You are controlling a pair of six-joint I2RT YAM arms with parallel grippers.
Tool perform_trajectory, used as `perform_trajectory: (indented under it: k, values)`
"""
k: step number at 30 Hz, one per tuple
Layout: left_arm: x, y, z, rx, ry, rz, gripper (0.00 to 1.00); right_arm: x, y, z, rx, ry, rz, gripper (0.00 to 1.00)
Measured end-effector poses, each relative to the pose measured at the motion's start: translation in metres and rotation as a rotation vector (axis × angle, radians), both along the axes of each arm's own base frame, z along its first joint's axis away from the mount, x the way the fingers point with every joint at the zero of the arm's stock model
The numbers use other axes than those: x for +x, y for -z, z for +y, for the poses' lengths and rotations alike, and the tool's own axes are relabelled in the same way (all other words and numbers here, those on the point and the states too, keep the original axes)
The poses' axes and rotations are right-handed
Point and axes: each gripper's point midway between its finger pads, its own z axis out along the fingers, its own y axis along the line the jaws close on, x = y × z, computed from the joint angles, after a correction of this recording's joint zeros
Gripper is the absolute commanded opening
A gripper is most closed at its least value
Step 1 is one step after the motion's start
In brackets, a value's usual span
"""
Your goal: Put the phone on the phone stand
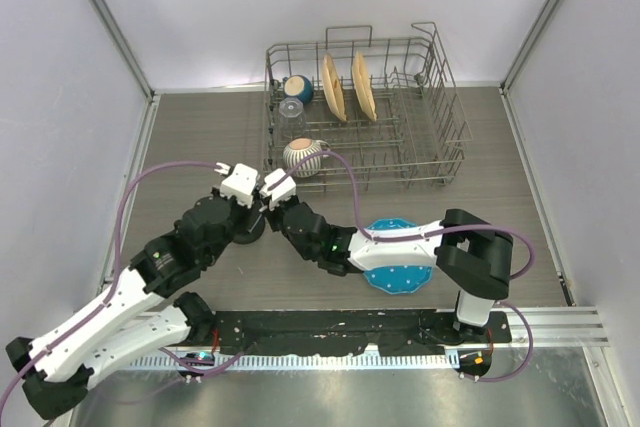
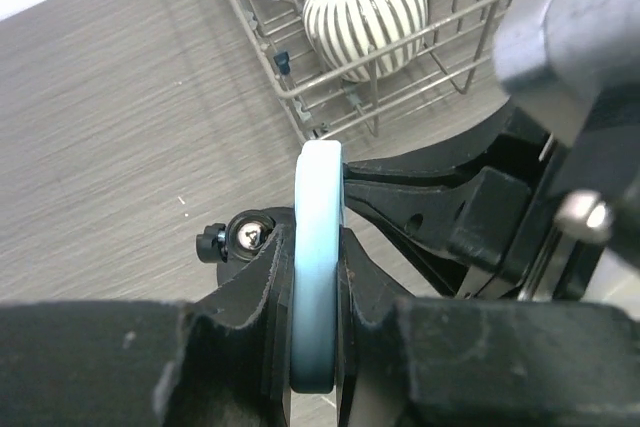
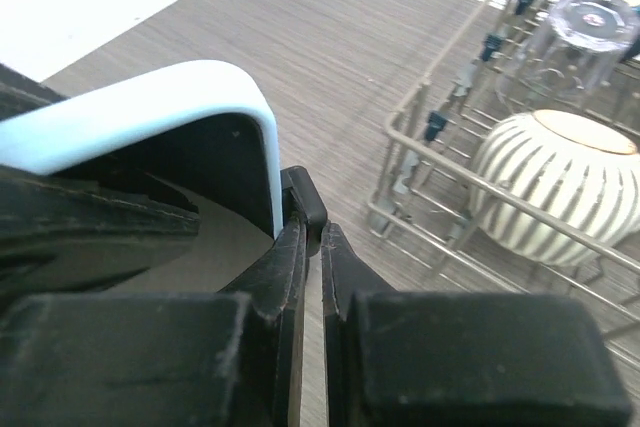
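The robot's left gripper should release the phone in the black phone stand's cradle (image 1: pixel 252 213) (image 2: pixel 305 262), over the stand's disc base.
The phone (image 2: pixel 318 182) shows edge-on in the left wrist view, a light blue rim standing upright. My left gripper (image 2: pixel 318 277) is shut on its lower part. In the right wrist view the phone's (image 3: pixel 150 112) blue rim and dark face fill the left. The black phone stand (image 2: pixel 245 237) shows its screw knob just left of the phone. My right gripper (image 3: pixel 312 237) is shut on a black prong of the stand's cradle (image 3: pixel 305 197) beside the phone's corner. In the top view both grippers, left (image 1: pixel 252 209) and right (image 1: pixel 268 205), meet over the stand's disc base (image 1: pixel 248 234); the phone is hidden there.
A wire dish rack (image 1: pixel 440 137) stands at the back, holding a striped mug (image 1: pixel 303 157), a glass (image 1: pixel 290 109), a blue bowl (image 1: pixel 298 88) and two wooden plates (image 1: pixel 348 87). A blue plate (image 1: pixel 400 272) lies under the right forearm. The rack's corner is close behind the grippers.
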Motion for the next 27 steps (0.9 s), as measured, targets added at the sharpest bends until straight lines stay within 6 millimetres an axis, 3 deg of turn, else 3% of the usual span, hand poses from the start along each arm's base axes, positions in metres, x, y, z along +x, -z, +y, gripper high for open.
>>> perform_trajectory:
  k: [4,12,14,18,20,23,27]
  values:
    - [0.011,-0.001,-0.007,0.008,-0.028,-0.023,0.00,0.008,0.001,-0.007,0.001,0.097,-0.010,0.00]
    - [0.007,-0.001,-0.010,-0.077,0.009,-0.026,0.00,-0.007,-0.004,-0.013,-0.007,0.215,-0.060,0.01]
    - [0.017,0.003,0.008,-0.063,-0.082,-0.039,0.00,-0.038,-0.018,0.003,0.002,0.167,-0.092,0.00]
    - [0.027,0.004,0.034,-0.031,-0.204,-0.065,0.00,-0.122,-0.068,0.040,0.086,0.027,-0.158,0.00]
    - [0.028,0.003,0.036,-0.025,-0.216,-0.070,0.00,-0.141,-0.085,0.043,0.119,0.006,-0.180,0.00]
    - [0.027,0.003,0.036,-0.026,-0.211,-0.074,0.00,-0.130,-0.095,0.032,0.123,0.069,-0.217,0.00]
    - [0.023,0.001,0.037,-0.034,-0.196,-0.077,0.00,-0.093,-0.084,-0.003,0.071,0.177,-0.261,0.01]
